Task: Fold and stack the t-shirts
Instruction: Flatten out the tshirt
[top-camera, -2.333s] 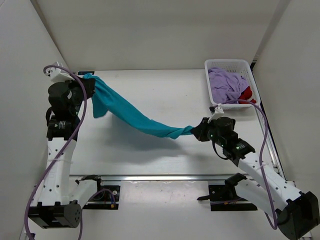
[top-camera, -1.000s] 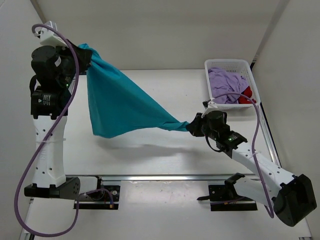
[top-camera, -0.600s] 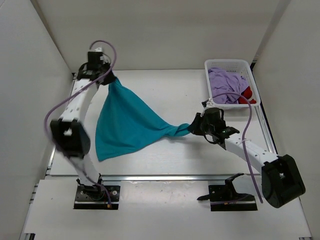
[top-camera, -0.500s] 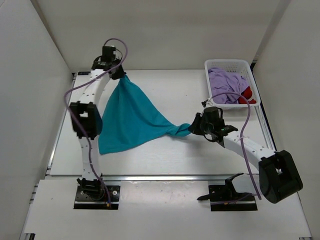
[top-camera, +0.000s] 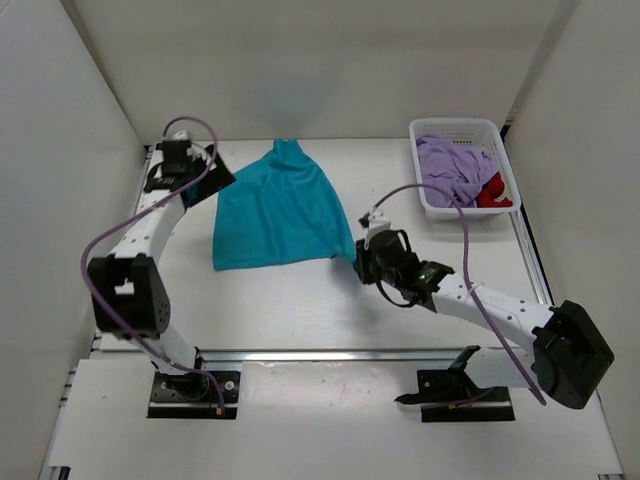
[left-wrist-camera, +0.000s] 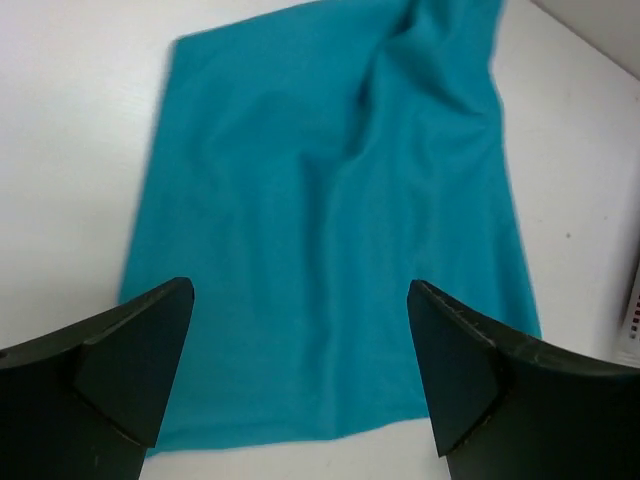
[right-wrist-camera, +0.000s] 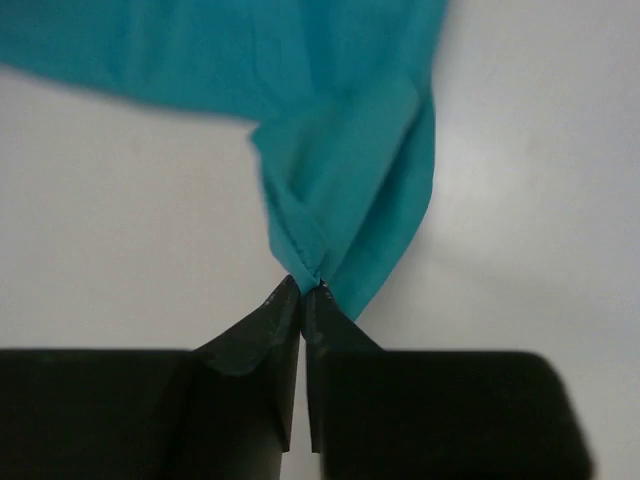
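Note:
My right gripper holds one corner of the teal t-shirt. Next, my left gripper goes across from it to the teal t-shirt's free near corner (top-camera: 216, 267) (left-wrist-camera: 155, 447) and closes there.
The teal t-shirt (top-camera: 280, 210) lies spread on the white table, narrowing towards the back. My left gripper (top-camera: 215, 180) hangs just left of it, wide open and empty. In the left wrist view the teal t-shirt (left-wrist-camera: 340, 220) fills the space below the left gripper (left-wrist-camera: 300, 345). My right gripper (top-camera: 358, 262) is at the shirt's near right corner. In the right wrist view that gripper (right-wrist-camera: 305, 288) is shut on a bunched tip of the teal t-shirt (right-wrist-camera: 340, 200). A lavender t-shirt (top-camera: 450, 165) and a red t-shirt (top-camera: 490, 192) lie in the basket.
The white lattice basket (top-camera: 455, 125) stands at the back right of the table. White walls close in the left, back and right sides. A metal rail (top-camera: 320, 353) runs along the near edge, by the arm bases.
My left gripper has opened and let go of the teal t-shirt, then drawn back to the left. The shirt has dropped flat onto the table. My right gripper has moved nearer and left with its corner.

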